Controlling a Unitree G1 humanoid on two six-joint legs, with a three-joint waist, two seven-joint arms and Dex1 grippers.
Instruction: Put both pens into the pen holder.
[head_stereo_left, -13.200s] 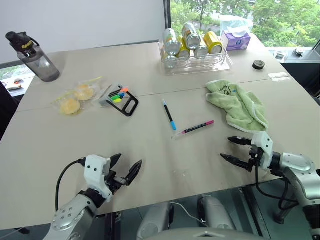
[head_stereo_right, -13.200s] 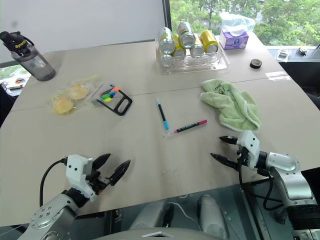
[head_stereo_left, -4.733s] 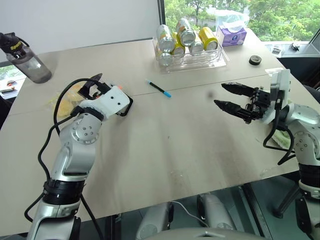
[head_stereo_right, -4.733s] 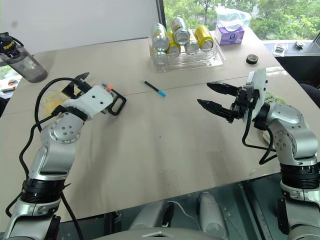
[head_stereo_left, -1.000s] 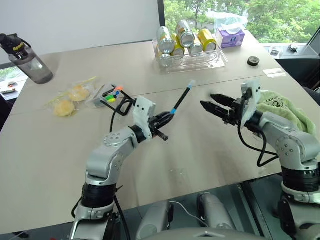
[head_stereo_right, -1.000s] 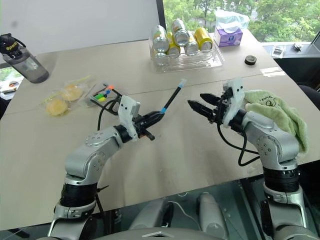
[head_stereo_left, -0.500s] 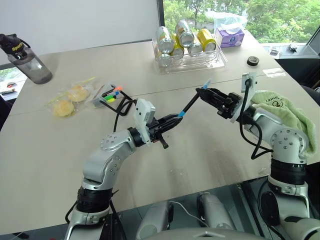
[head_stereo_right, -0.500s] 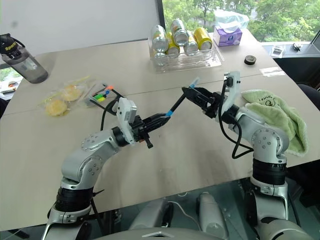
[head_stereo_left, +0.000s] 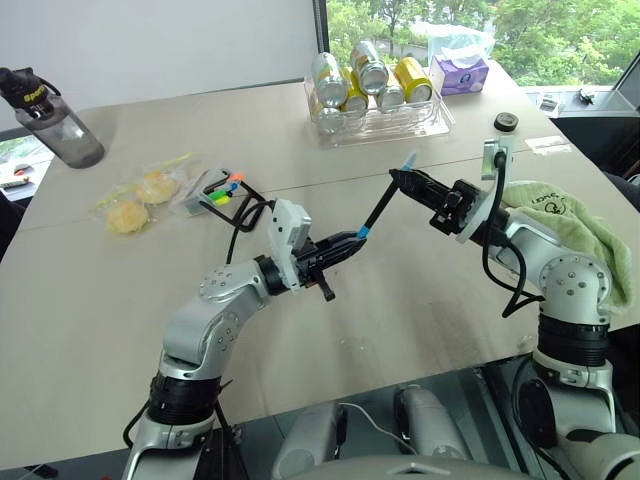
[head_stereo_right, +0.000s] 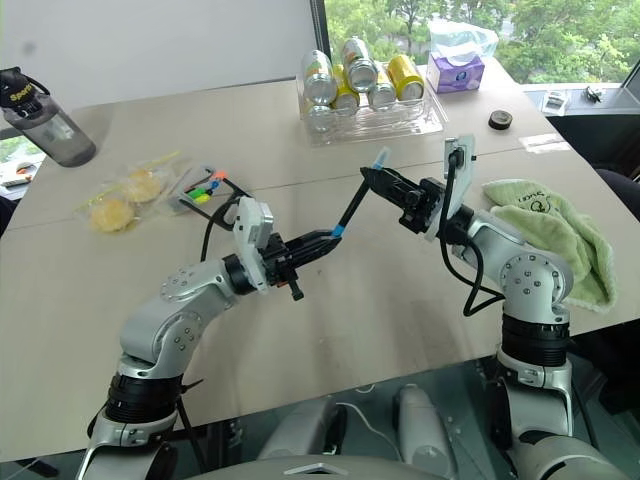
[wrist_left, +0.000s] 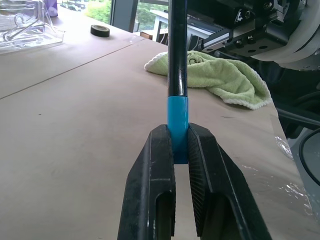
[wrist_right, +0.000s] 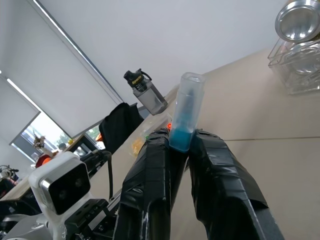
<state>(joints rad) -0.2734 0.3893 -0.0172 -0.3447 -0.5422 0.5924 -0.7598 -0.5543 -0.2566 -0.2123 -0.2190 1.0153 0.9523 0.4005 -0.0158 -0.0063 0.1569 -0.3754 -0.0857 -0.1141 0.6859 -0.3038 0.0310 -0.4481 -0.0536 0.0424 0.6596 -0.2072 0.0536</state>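
I have my left gripper over the pen's lower blue end, which must go into the pen holder, so I will grip the pen's black body nearer the cap (head_stereo_left: 380, 205) with that left gripper.
A black pen (head_stereo_left: 382, 207) with light-blue ends hangs slanted above the middle of the table, held at both ends. My left gripper (head_stereo_left: 352, 239) is shut on its lower blue end; in the left wrist view the fingers (wrist_left: 159, 150) pinch that blue band. My right gripper (head_stereo_left: 402, 180) is shut on the upper end, where the pads (wrist_right: 155, 150) squeeze the clear-blue cap (wrist_right: 186, 107). The pen holder (head_stereo_left: 222, 192), a small box with a black loop frame and orange, green and blue tips, stands on the table to the left, behind my left arm.
A clear tray of drink cans (head_stereo_left: 437, 112) sits at the back centre, a purple tissue pack (head_stereo_left: 466, 72) and a black tape roll (head_stereo_left: 505, 122) beyond it. A green towel (head_stereo_left: 570, 215) lies right, a bag of yellow snacks (head_stereo_left: 145, 188) and a water bottle (head_stereo_left: 50, 115) left.
My right gripper has moved left to the pen's upper end and shut on it. The left gripper has kept its hold, and the pen now is a little further to the right.
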